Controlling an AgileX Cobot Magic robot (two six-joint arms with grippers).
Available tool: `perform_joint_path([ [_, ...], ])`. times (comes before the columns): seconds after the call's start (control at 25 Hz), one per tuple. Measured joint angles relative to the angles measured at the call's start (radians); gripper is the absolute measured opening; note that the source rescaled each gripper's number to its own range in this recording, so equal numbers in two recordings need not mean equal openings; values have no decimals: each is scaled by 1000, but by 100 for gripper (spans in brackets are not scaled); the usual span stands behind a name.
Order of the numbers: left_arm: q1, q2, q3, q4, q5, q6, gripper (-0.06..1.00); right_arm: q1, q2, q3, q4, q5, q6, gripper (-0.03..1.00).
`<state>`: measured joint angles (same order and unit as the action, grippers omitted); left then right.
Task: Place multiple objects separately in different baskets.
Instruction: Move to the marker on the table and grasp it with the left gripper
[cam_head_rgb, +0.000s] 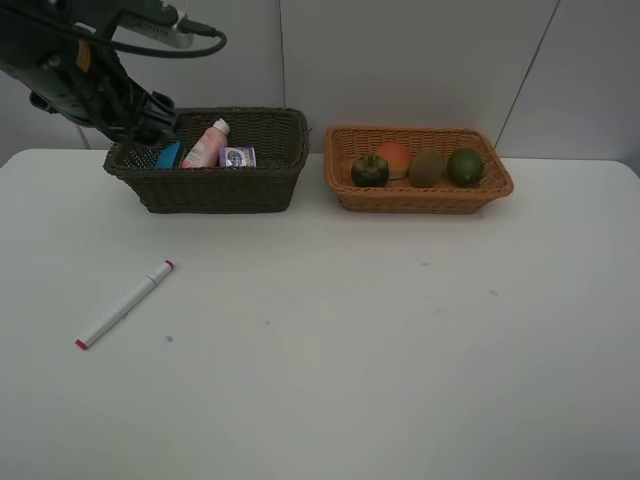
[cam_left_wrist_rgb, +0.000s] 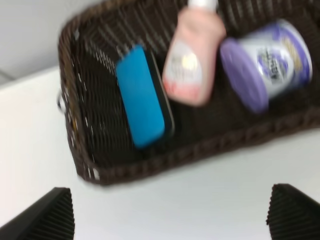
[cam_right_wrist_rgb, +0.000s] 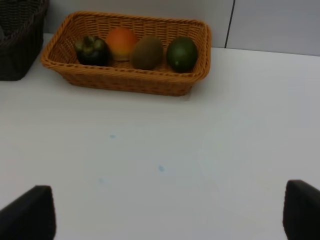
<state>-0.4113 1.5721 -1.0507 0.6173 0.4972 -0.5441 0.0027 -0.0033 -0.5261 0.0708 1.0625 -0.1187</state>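
Observation:
My left fingers will grip the joint (cam_head_rgb: 149, 281) between the white red-tipped marker's cap and body, toward the dark brown basket.
A white red-tipped marker (cam_head_rgb: 126, 304) lies alone on the table, front left. The dark brown basket (cam_head_rgb: 220, 190) holds a flat blue block (cam_left_wrist_rgb: 141, 95), a pink bottle (cam_left_wrist_rgb: 192, 62) and a purple-lidded tub (cam_left_wrist_rgb: 267, 62). In the light orange basket (cam_head_rgb: 420, 198) sit a dark mangosteen (cam_right_wrist_rgb: 91, 49), an orange-red fruit (cam_right_wrist_rgb: 121, 42), a brown kiwi (cam_right_wrist_rgb: 146, 52) and a green fruit (cam_right_wrist_rgb: 181, 54). My left gripper (cam_left_wrist_rgb: 172, 220) hangs open and empty by the dark basket's left end. My right gripper (cam_right_wrist_rgb: 165, 215) is open over bare table, well short of the orange basket.
The left arm (cam_head_rgb: 95, 85) with its cables reaches in from the back left corner. Both baskets stand side by side along the table's far edge, against a white wall. The dark basket's corner (cam_right_wrist_rgb: 20, 40) shows in the right wrist view.

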Motion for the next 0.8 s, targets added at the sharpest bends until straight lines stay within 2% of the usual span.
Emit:
perform_joint_path([
  [0.32, 0, -20, 118, -141, 46, 129, 98, 0, 0, 0, 0, 0, 0, 99],
  [0.56, 0, 15, 129, -245, 128, 259, 98, 0, 0, 0, 0, 0, 0, 99],
  [0.8, 0, 116, 129, -319, 152, 385, 98, 0, 0, 0, 0, 0, 0, 99],
])
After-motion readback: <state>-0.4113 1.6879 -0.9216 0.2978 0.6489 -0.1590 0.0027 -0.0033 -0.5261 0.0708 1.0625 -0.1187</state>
